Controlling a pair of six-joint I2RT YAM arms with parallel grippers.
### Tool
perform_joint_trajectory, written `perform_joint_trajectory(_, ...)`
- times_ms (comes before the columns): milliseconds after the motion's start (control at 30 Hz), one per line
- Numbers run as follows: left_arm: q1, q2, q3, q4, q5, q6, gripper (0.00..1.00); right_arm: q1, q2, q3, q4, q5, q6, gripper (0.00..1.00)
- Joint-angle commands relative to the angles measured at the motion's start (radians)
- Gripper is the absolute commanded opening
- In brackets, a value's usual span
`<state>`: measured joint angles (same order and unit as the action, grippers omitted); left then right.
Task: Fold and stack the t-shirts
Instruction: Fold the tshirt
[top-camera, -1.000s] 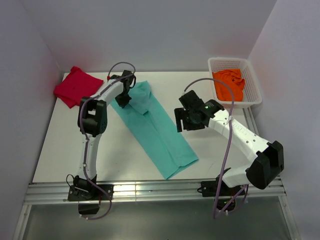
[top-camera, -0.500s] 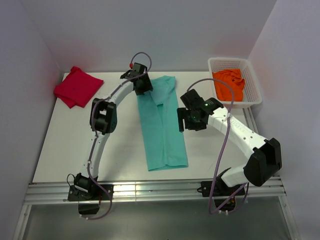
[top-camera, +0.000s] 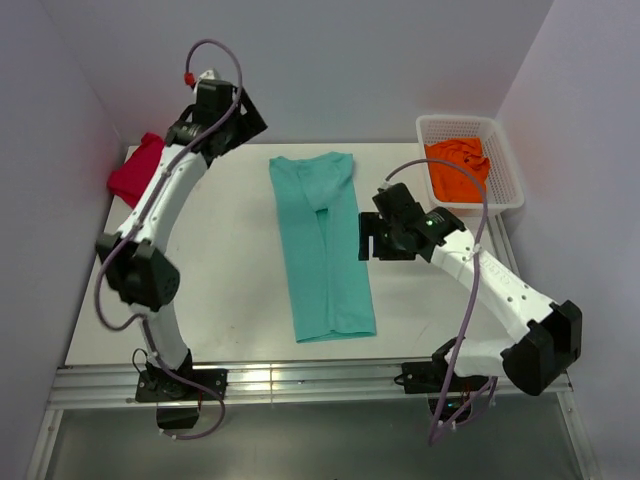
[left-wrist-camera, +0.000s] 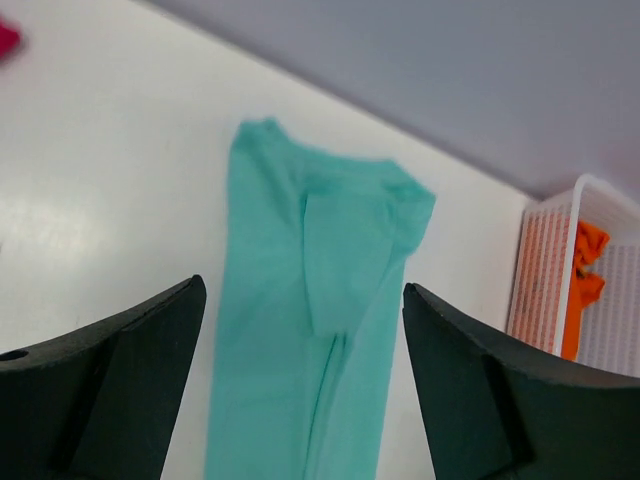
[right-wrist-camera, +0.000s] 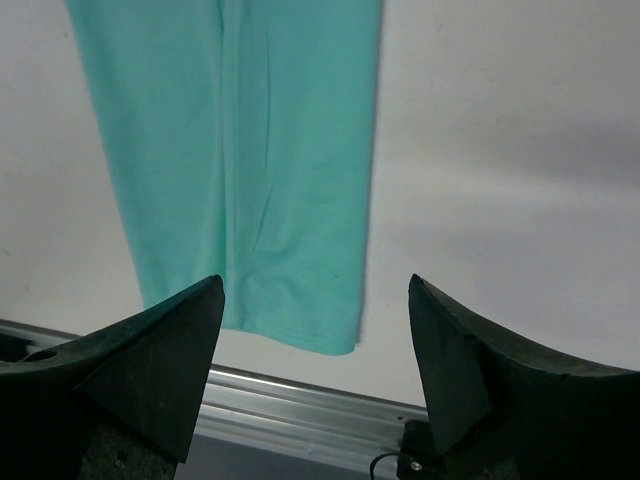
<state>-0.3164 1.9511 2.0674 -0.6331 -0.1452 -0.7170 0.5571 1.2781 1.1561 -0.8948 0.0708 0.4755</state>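
The robot's right gripper should close on the basket-side hem corner (top-camera: 375, 333) (right-wrist-camera: 352, 350) of the teal-green t-shirt, at the end of the t-shirt near the metal bar.
A teal-green t-shirt (top-camera: 320, 250) lies flat mid-table, folded into a long narrow strip running from the back towards the front edge. It also shows in the left wrist view (left-wrist-camera: 340, 230) and the right wrist view (right-wrist-camera: 240, 150). My left gripper (top-camera: 243, 124) is open and empty, raised high near the back wall, up and left of the strip's collar end. My right gripper (top-camera: 368, 241) hovers open and empty just right of the strip's middle. A folded crimson-red t-shirt (top-camera: 132, 172) lies at the back left, partly behind the left arm. An orange t-shirt (top-camera: 458, 170) lies crumpled in the basket.
The white mesh basket (top-camera: 470, 122) stands at the back right corner, also seen in the left wrist view (left-wrist-camera: 545, 270). A metal rail (top-camera: 300, 380) runs along the table's front edge, just beyond the strip's hem. Walls close in the table at left, back and right.
The left gripper swung the teal shirt's collar end right so the strip lies straight, let go and rose back-left. The right gripper shifted slightly right, staying open.
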Motion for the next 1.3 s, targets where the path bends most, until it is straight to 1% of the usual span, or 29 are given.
perform_joint_trajectory(0, -0.084, -0.141, -0.244, -0.186, -0.057, -0.096, 0.85, -0.006, -0.089, -0.033, 0.065, -0.012, 0.051, 0.82)
perform_joint_trajectory(33, -0.105, -0.205, -0.38, -0.2, -0.053, -0.145, 0.84, -0.006, -0.104, -0.048, 0.074, -0.029, 0.067, 0.82)
perform_joint_trajectory(67, -0.159, -0.236, -0.444, -0.224, -0.044, -0.171, 0.83, -0.006, -0.123, -0.083, 0.082, -0.046, 0.077, 0.83)
perform_joint_trajectory(100, -0.193, -0.265, -0.555, -0.235, -0.04, -0.195, 0.83, -0.006, -0.155, -0.105, 0.1, -0.089, 0.098, 0.83)
perform_joint_trajectory(133, -0.226, -0.291, -0.608, -0.25, -0.043, -0.228, 0.82, -0.006, -0.175, -0.128, 0.106, -0.095, 0.112, 0.84)
perform_joint_trajectory(167, -0.31, -0.343, -0.657, -0.258, -0.048, -0.293, 0.81, -0.006, -0.192, -0.172, 0.108, -0.097, 0.132, 0.84)
perform_joint_trajectory(200, -0.358, -0.368, -0.702, -0.269, -0.048, -0.324, 0.81, -0.006, -0.222, -0.196, 0.1, -0.1, 0.15, 0.84)
perform_joint_trajectory(233, -0.401, -0.414, -0.781, -0.273, -0.054, -0.404, 0.8, -0.006, -0.236, -0.222, 0.1, -0.12, 0.172, 0.84)
perform_joint_trajectory(267, -0.493, -0.435, -0.82, -0.277, -0.053, -0.441, 0.79, -0.006, -0.252, -0.273, 0.1, -0.129, 0.184, 0.85)
perform_joint_trajectory(300, -0.535, -0.455, -0.858, -0.264, -0.041, -0.476, 0.77, -0.006, -0.279, -0.301, 0.105, -0.135, 0.196, 0.85)
perform_joint_trajectory(333, -0.57, -0.493, -0.927, -0.26, -0.037, -0.546, 0.75, -0.006, -0.295, -0.355, 0.111, -0.144, 0.21, 0.84)
perform_joint_trajectory(367, -0.637, -0.51, -0.957, -0.252, -0.037, -0.579, 0.74, -0.006, -0.309, -0.381, 0.111, -0.146, 0.218, 0.85)
perform_joint_trajectory(467, -0.722, -0.556, -1.039, -0.223, -0.024, -0.66, 0.72, -0.006, -0.352, -0.446, 0.094, -0.16, 0.238, 0.84)
perform_joint_trajectory(533, -0.745, -0.563, -1.063, -0.211, -0.011, -0.677, 0.72, -0.006, -0.385, -0.472, 0.086, -0.163, 0.248, 0.84)
perform_joint_trajectory(700, -0.808, -0.503, -1.034, -0.241, -0.013, -0.69, 0.71, -0.006, -0.425, -0.558, 0.112, -0.17, 0.297, 0.82)
perform_joint_trajectory(867, -0.871, -0.468, -1.096, -0.18, 0.012, -0.746, 0.67, -0.006, -0.457, -0.625, 0.158, -0.18, 0.359, 0.81)
perform_joint_trajectory(967, -0.88, -0.486, -1.153, -0.16, -0.027, -0.782, 0.65, -0.006, -0.461, -0.639, 0.2, -0.183, 0.383, 0.81)
perform_joint_trajectory(1067, -0.88, -0.504, -1.191, -0.139, -0.074, -0.806, 0.64, -0.006, -0.448, -0.633, 0.192, -0.175, 0.408, 0.8)
perform_joint_trajectory(1267, -0.88, -0.491, -1.248, -0.091, -0.131, -0.845, 0.62, -0.006, -0.511, -0.636, 0.171, -0.151, 0.437, 0.79)
